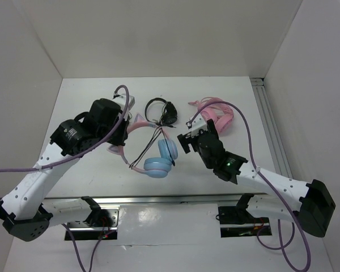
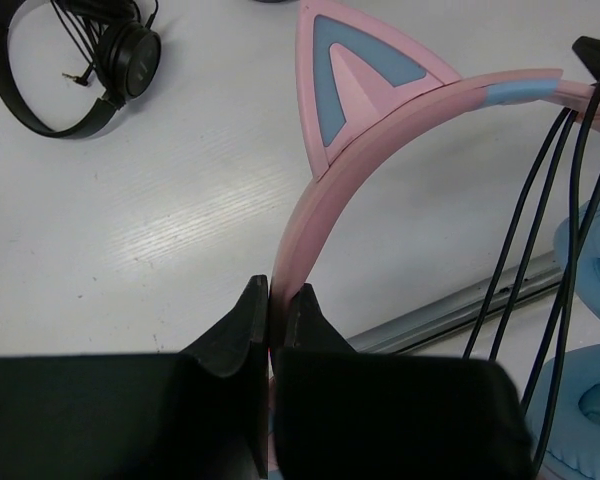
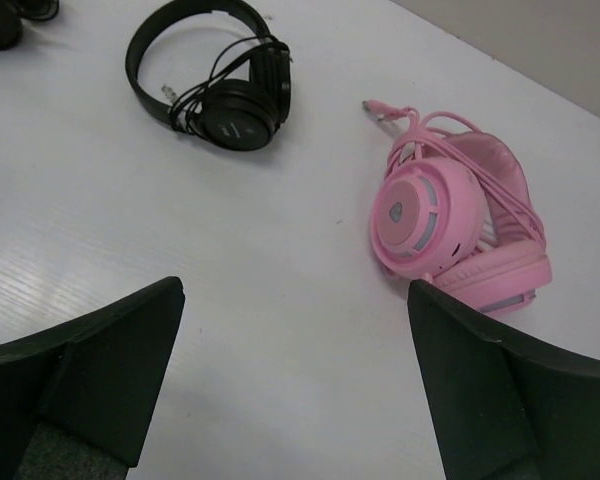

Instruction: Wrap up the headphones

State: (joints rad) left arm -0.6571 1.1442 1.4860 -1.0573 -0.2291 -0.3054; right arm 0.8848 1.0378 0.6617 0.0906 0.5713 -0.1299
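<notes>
I should use my left gripper to set down and let go of the blue-cupped headphones on the table [image 1: 215, 157] just in front of the all-pink headphones.
The headphones [image 1: 160, 159], with light blue ear cups and a pink cat-ear headband, are held up above the table. Their thin black cable [image 1: 148, 143] runs in loops across the headband. My left gripper [image 1: 126, 129] is shut on the pink headband [image 2: 320, 200], just below a cat ear [image 2: 352, 82]. Cable strands [image 2: 540, 240] hang over the band beside the blue cups [image 2: 588, 400]. My right gripper [image 1: 191, 137] is open and empty, just right of the blue cups and above bare table [image 3: 295, 300].
All-pink headphones [image 1: 218, 116] lie at the back right; they also show in the right wrist view [image 3: 450, 225]. Black headphones [image 1: 161, 110] lie at the back middle. A metal rail [image 1: 158, 199] runs along the table's front edge.
</notes>
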